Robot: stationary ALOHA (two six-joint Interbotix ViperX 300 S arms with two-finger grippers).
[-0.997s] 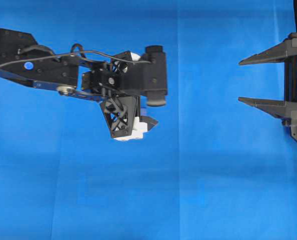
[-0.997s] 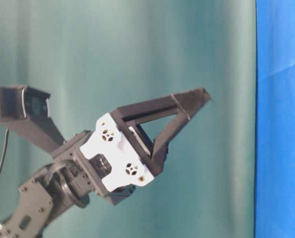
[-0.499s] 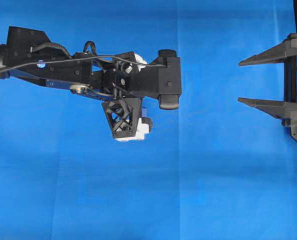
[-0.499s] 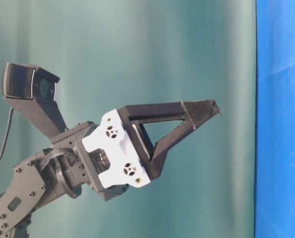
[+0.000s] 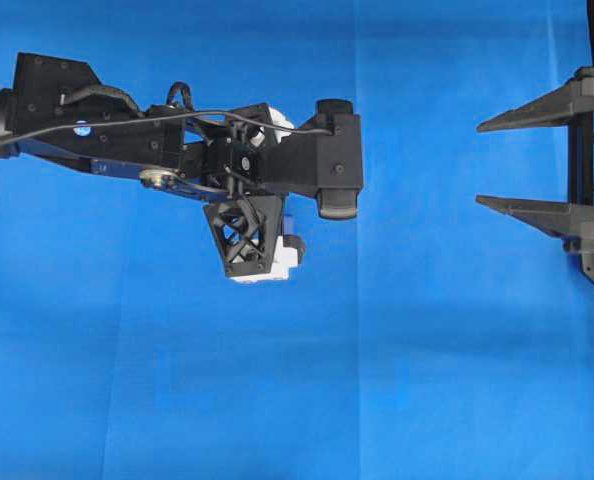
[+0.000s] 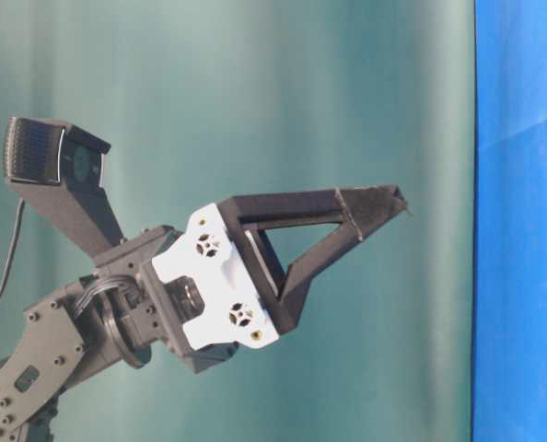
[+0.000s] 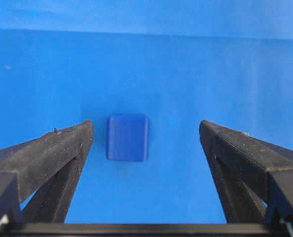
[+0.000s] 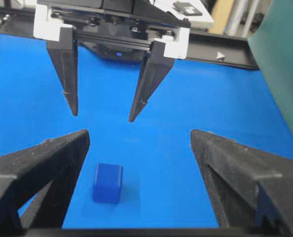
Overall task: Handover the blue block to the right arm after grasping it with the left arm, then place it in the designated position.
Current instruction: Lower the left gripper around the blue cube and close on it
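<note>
The robot's left gripper needs to move down next and close on the two opposite sides [image 5: 288,225] [image 7: 128,138] of the blue block that lies on the cloth.
The blue block [image 7: 128,138] lies on the blue cloth between the fingers of my left gripper [image 7: 148,129], nearer the left finger and touching neither. This gripper points down at the cloth with its jaws wide open, and in the overhead view the left gripper [image 5: 264,247] hides most of the block. In the right wrist view the block [image 8: 107,182] sits just inside the left finger of my open right gripper [image 8: 140,137]. The white-bracketed left gripper [image 8: 103,116] hangs above and beyond it. The right gripper [image 5: 482,162] stays at the right edge, empty.
Blue cloth [image 5: 427,350] covers the whole table. A green backdrop [image 6: 255,92] stands behind it. A black rail [image 8: 225,52] runs along the table's far side in the right wrist view. The left gripper [image 6: 384,203] hovers a short way off the cloth.
The left arm reached further right and its open gripper came a little nearer the cloth, then held still for the last half second. The right arm has not moved.
</note>
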